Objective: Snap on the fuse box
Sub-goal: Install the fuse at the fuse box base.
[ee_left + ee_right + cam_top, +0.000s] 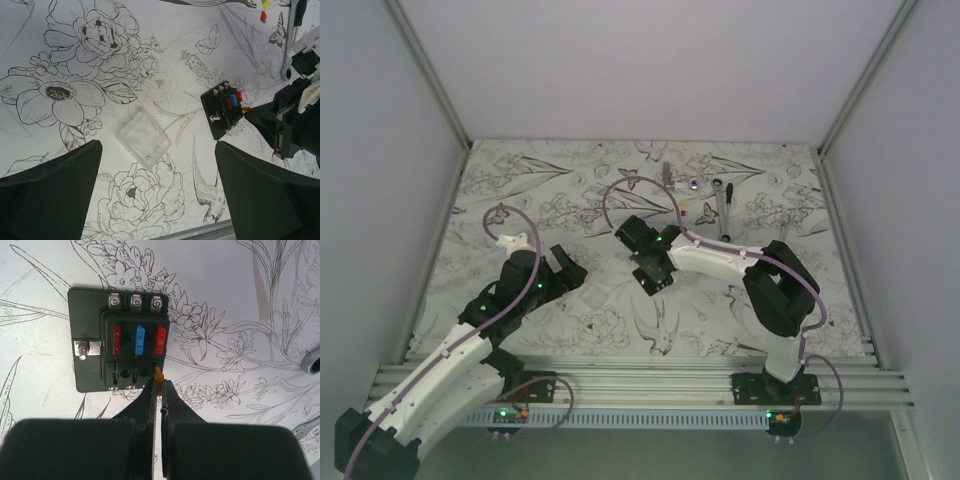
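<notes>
I should release the orange fuse from my right gripper into the fuse box's corner slot (667, 279) (158, 375), below the outer red fuse.
The fuse box (120, 345) is a black square block lying flat on the flower-print table, with two red fuses and one blue fuse in its upper row. It also shows in the left wrist view (222, 112). My right gripper (160, 385) is shut on a small orange fuse (159, 376), held at the box's lower right slot. In the top view the right gripper (645, 262) covers part of the box. My left gripper (157, 146) is open and empty above a clear plastic cover (144, 138), left of the box; it also shows from above (568, 272).
A silver ratchet wrench (724, 212) lies behind the right arm, also visible in the left wrist view (292, 40). Loose red (263, 16) and yellow (266, 4) fuses lie near it. Small metal sockets (692, 184) sit at the back. White walls enclose the table.
</notes>
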Tool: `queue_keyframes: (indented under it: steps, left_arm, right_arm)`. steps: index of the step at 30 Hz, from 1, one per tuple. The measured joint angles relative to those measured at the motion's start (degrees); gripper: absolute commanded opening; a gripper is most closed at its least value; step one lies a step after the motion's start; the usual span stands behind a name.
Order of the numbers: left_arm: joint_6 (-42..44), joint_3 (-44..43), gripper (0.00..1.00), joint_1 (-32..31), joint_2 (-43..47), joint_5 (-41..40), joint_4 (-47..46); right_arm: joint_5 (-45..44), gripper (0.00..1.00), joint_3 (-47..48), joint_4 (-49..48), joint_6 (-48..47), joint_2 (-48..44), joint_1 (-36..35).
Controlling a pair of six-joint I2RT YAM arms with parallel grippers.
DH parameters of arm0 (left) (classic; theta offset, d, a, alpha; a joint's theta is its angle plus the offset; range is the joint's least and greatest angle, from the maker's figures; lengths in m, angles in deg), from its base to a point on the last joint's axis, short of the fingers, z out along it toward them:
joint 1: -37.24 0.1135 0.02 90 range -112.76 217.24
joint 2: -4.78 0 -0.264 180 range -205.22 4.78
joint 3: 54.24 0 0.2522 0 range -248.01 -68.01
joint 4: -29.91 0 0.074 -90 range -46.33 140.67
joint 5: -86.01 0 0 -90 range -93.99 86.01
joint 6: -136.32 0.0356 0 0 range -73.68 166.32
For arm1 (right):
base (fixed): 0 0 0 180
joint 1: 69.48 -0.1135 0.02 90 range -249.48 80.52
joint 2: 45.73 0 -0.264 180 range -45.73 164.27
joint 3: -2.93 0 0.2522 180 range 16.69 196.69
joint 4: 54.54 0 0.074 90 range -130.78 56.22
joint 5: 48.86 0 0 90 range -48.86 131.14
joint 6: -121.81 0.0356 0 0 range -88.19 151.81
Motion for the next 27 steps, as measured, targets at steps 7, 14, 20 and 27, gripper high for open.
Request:
queue_keyframes:
  steps: [7,14,20,27]
  left_arm:
    - [-0.02,0.0,1.0,0.0,0.0,0.0,0.0]
    - [-0.07,0.0,1.0,0.04,0.02,0.02,0.02]
    - [-0.26,0.0,1.0,0.04,0.02,0.02,0.0]
    - [-0.46,0.0,1.0,0.04,0.22,0.04,0.04]
  right_arm:
    - [0.04,0.0,-0.72,-1.07,0.15,0.0,0.0]
    - [0.07,0.0,-1.31,-1.64,0.42,0.02,0.07]
    - [1.18,0.0,-2.82,-3.26,0.87,-1.07,0.79]
    - [2.64,0.0,-3.52,-4.28,1.66,-1.64,1.88]
